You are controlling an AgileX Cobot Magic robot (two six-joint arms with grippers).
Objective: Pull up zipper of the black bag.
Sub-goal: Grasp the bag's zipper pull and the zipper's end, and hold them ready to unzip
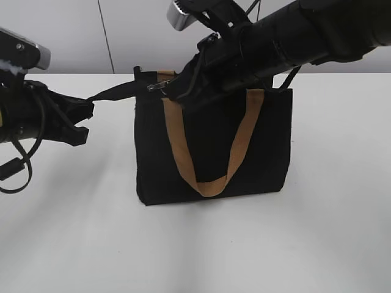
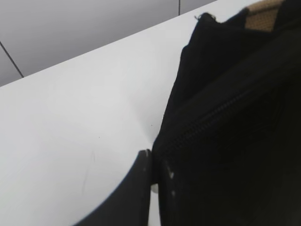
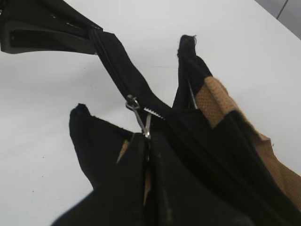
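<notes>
I need to release the silver pull tab at the zipper's end (image 1: 245, 77) farthest from my left gripper with my right gripper.
The black bag (image 1: 214, 146) stands upright on the white table with tan strap handles (image 1: 208, 183). My left gripper (image 1: 82, 122) is shut on the black end tail of the zipper (image 1: 113, 93) and holds it taut to the left; in the left wrist view my fingers (image 2: 155, 172) pinch black fabric beside the zipper line (image 2: 211, 117). My right gripper (image 1: 168, 90) is shut on the silver pull tab (image 3: 141, 120) at the bag's top left corner; its fingertips (image 3: 148, 141) close on the tab's end. The bag (image 3: 202, 155) takes up only part of the right wrist view, with white table around it.
The white table (image 1: 317, 244) runs around the bag. A grey wall (image 1: 73, 36) stands behind it. My right arm (image 1: 293, 36) reaches over the bag's top from the upper right.
</notes>
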